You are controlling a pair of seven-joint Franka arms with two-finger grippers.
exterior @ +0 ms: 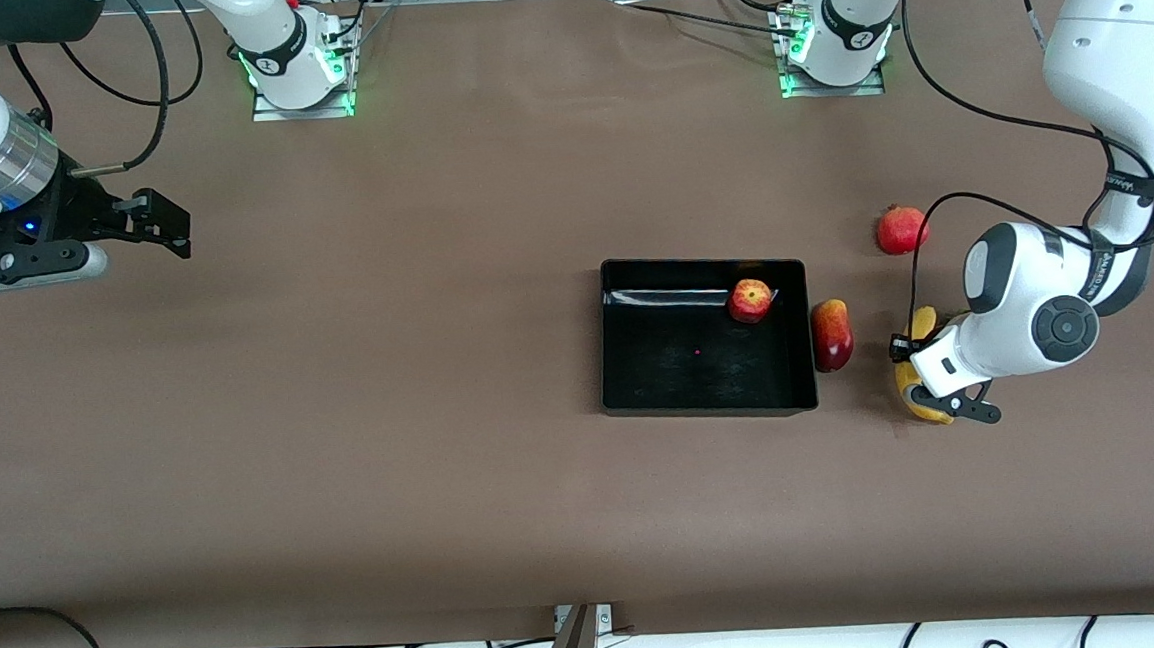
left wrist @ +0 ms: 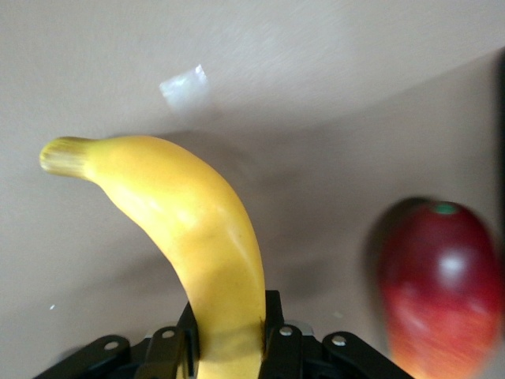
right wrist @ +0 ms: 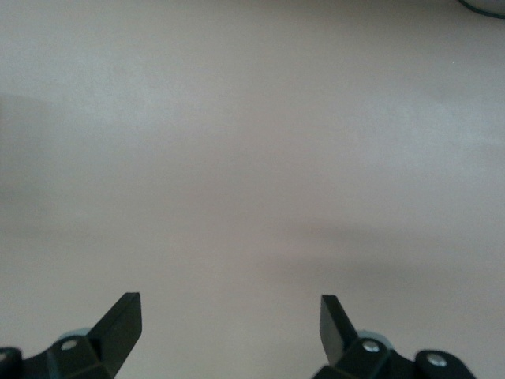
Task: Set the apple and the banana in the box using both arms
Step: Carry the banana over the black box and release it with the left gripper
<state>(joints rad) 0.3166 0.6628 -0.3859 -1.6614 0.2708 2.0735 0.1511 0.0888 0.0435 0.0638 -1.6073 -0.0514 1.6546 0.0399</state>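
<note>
I will use my left gripper to set the yellow banana down inside the black box by the box's side (exterior: pixel 653 356) farthest from the mango-like fruit.
The yellow banana (exterior: pixel 922 324) lies beside the box toward the left arm's end of the table. My left gripper (exterior: pixel 919 375) is shut on its middle; the left wrist view shows the banana (left wrist: pixel 197 229) clamped between both fingers of the gripper (left wrist: pixel 229 332). I cannot tell whether it is off the table. The red-and-yellow apple (exterior: pixel 751 300) sits inside the black box (exterior: pixel 698 260), in its corner nearest the left arm's base. My right gripper (exterior: pixel 170 229) hangs open and empty over bare table at the right arm's end, as its wrist view (right wrist: pixel 229 316) shows.
A dark-red mango-like fruit (exterior: pixel 831 334) lies between the box and the banana, and also shows in the left wrist view (left wrist: pixel 442 292). A red pomegranate (exterior: pixel 901 230) sits farther from the front camera than the banana. Cables run along the table's front edge.
</note>
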